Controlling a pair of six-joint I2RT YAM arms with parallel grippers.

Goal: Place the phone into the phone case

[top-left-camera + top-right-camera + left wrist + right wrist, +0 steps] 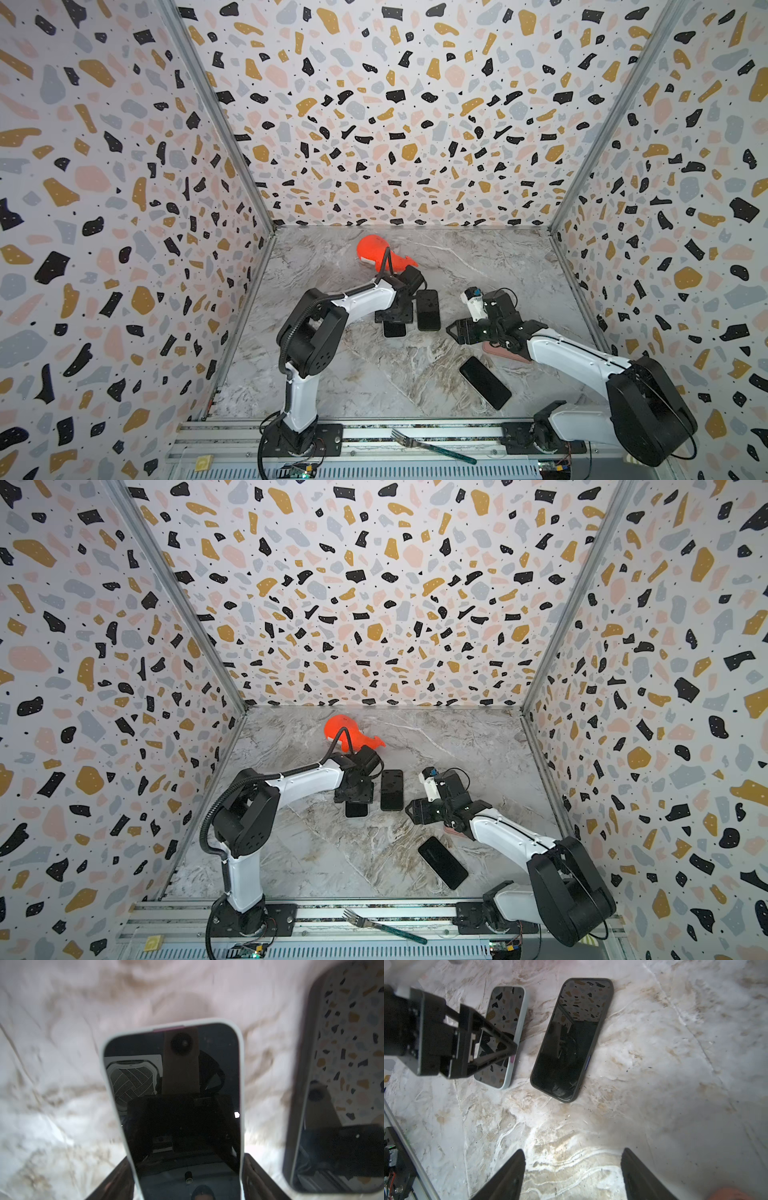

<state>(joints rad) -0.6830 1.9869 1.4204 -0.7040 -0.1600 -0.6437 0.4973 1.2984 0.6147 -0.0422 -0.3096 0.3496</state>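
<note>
My right gripper should close on the pinkish phone case's short edge [483, 346], at the end that faces the phone in the dark case.
A phone in a pale case [172, 1088] lies flat on the marble table, screen up. My left gripper [185, 1167] reaches down over it, one finger against each long edge, shut on it; both top views show only its near end [395, 330]. Right beside it lies a phone in a dark case [429, 309]. A bare black phone [485, 382] lies nearer the front. A pinkish phone case [505, 353] sits mostly hidden under my right arm. My right gripper [573, 1167] hovers open over bare table, holding nothing, to the right of the dark-cased phone [571, 1043].
An orange toy [378, 253] lies at the back, behind the left arm. A fork [432, 446] rests on the front rail between the arm bases. Patterned walls close in the left, back and right sides.
</note>
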